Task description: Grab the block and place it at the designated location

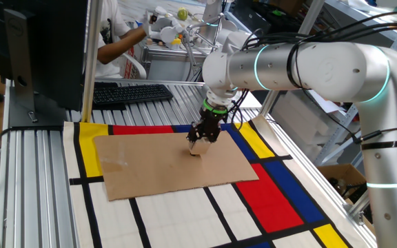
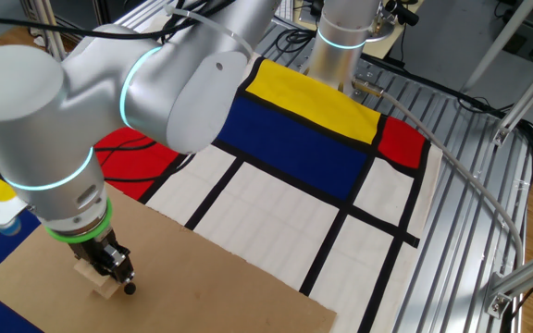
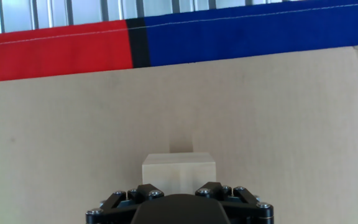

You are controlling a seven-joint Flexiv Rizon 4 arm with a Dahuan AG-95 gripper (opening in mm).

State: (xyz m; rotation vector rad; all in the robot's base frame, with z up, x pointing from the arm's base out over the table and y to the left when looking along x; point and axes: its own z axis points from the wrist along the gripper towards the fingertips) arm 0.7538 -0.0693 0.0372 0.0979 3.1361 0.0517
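The robot's gripper needs to let go of the block on the brown cardboard sheet (image 1: 193, 153), slightly in from the sheet's far edge beside the blue cloth.
The block (image 3: 179, 170), a pale tan wooden cube, sits between my gripper's (image 3: 179, 186) two fingers at the bottom middle of the hand view. The jaws stand against its left and right sides, shut on it. The block (image 1: 197, 147) is low over or resting on the brown cardboard sheet (image 1: 150, 169), near the sheet's far right part; I cannot tell whether it touches. In the fixed view of cam 037522062165 the block (image 2: 94, 277) shows under the gripper (image 2: 109, 265) at the lower left. The dark dot of the designated location shows on the cardboard in both fixed views, close by the block's lower edge.
The cardboard lies on a cloth with red (image 1: 274, 200), yellow (image 1: 257, 141) and blue (image 1: 298, 182) rectangles edged in black. A keyboard (image 1: 129, 93) and a monitor (image 1: 40, 48) stand at the back left. A person (image 1: 119, 38) works behind the table.
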